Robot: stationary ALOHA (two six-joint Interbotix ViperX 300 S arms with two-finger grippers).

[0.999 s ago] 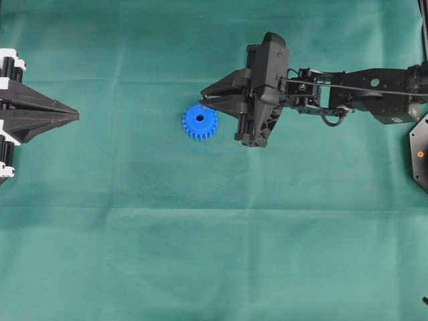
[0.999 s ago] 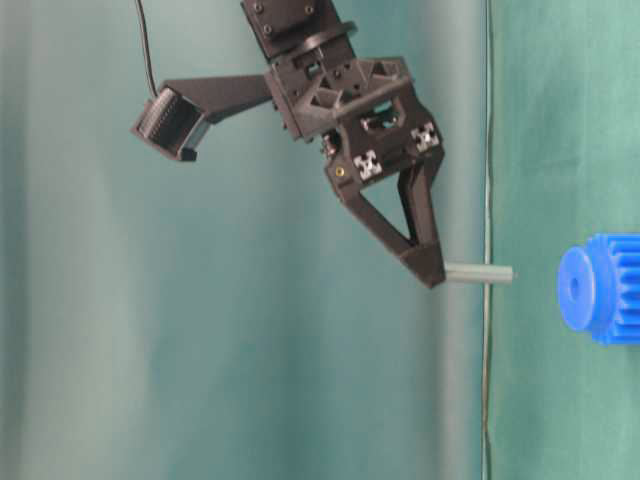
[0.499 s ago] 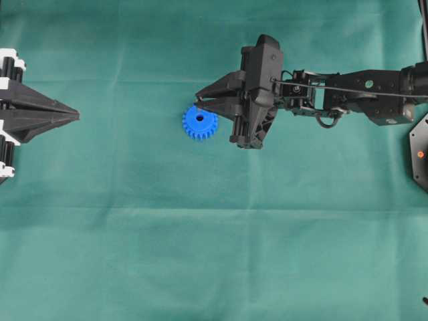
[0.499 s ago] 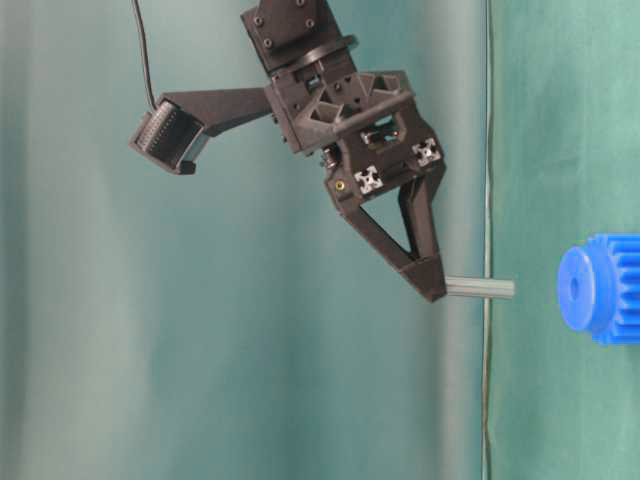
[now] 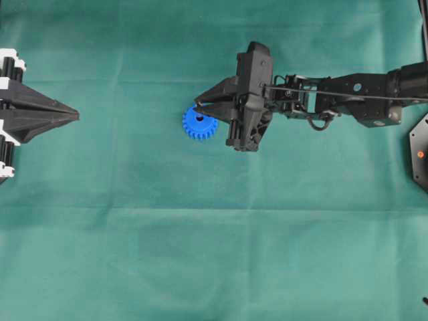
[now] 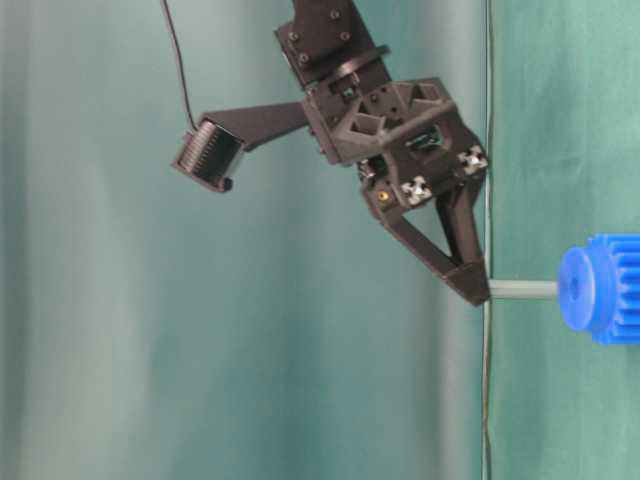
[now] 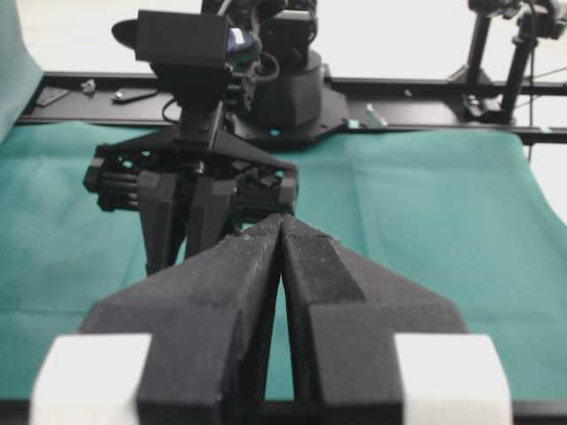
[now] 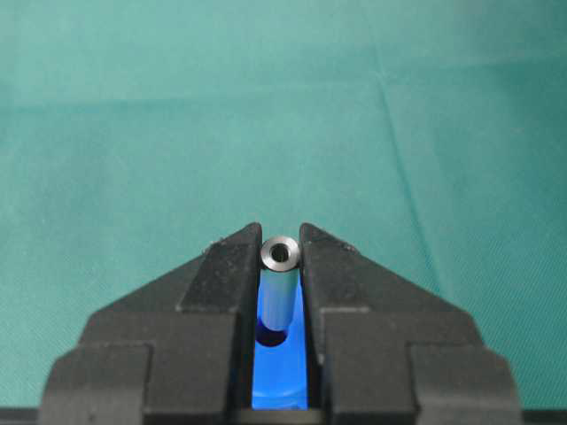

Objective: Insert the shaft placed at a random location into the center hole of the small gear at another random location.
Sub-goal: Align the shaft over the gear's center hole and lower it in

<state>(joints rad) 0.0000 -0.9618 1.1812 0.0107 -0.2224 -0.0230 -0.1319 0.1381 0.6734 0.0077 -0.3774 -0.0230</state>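
My right gripper will let go of the shaft upright in the dark center hole of the blue small gear (image 5: 200, 119) (image 8: 271, 335).
The small gear (image 5: 200, 123), bright blue, lies flat on the green cloth left of centre. My right gripper (image 5: 198, 105) hovers over it, shut on the shaft (image 6: 522, 290), a short silvery pin pointing at the hub. In the table-level view the shaft's free end meets the face of the small gear (image 6: 603, 290). The right wrist view shows the shaft (image 8: 282, 285) between the fingers, its lower end at the dark center hole (image 8: 272, 336). My left gripper (image 5: 75, 116) rests shut at the far left, nothing in it.
Green cloth (image 5: 214, 254) covers the whole table. The right arm (image 5: 348, 97) stretches in from the right edge. A black fixture (image 5: 420, 154) sits at the right border. In the left wrist view a black rail (image 7: 425, 88) runs along the back.
My right gripper has carried the shaft left and toward the gear; its free end, earlier clear of the hub, now reaches it. The left gripper has not moved.
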